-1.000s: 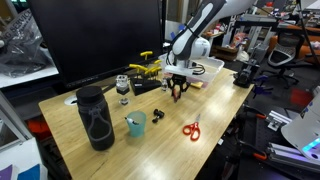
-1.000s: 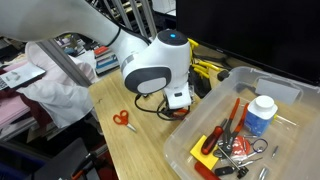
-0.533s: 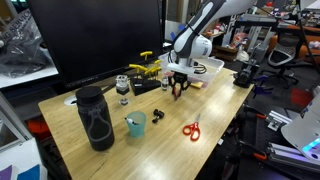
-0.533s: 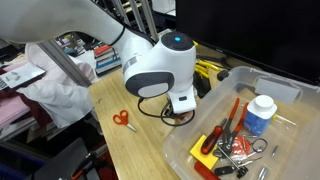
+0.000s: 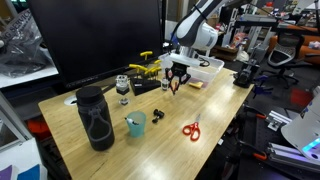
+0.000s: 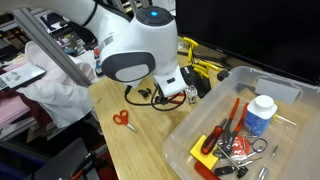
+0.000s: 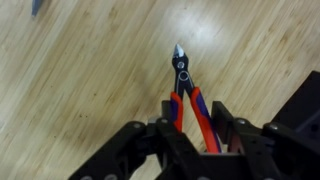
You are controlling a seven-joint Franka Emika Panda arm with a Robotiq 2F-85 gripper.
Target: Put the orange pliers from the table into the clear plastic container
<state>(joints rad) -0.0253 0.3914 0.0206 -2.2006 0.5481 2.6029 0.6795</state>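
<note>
I will release the orange pliers, now held a little above the table, on the tools (image 5: 194, 67) beside the white bottle, inside the clear plastic container.
My gripper (image 7: 190, 125) is shut on the orange pliers (image 7: 183, 88). Their reddish-orange handles sit between my fingers and the short dark jaws point away over the light wood table (image 7: 80, 70). In both exterior views the gripper (image 5: 176, 84) (image 6: 168, 93) hangs a little above the table (image 5: 150, 140) with the pliers (image 5: 176, 89) below it. The clear plastic container (image 6: 205, 128) stands just beside the gripper and holds several tools and a white bottle. It also shows behind the arm in an exterior view (image 5: 212, 66).
Bright orange scissors (image 5: 191, 128) (image 6: 122, 118) lie near the table's edge. A teal cup (image 5: 136, 123), a black bottle (image 5: 95, 117) and a small jar (image 5: 123, 88) stand on the table. A set of yellow-handled hex keys stands by the monitor.
The gripper has risen from the tabletop with the pliers in it. The arm's wrist has lifted and shifted slightly; nothing else moved.
</note>
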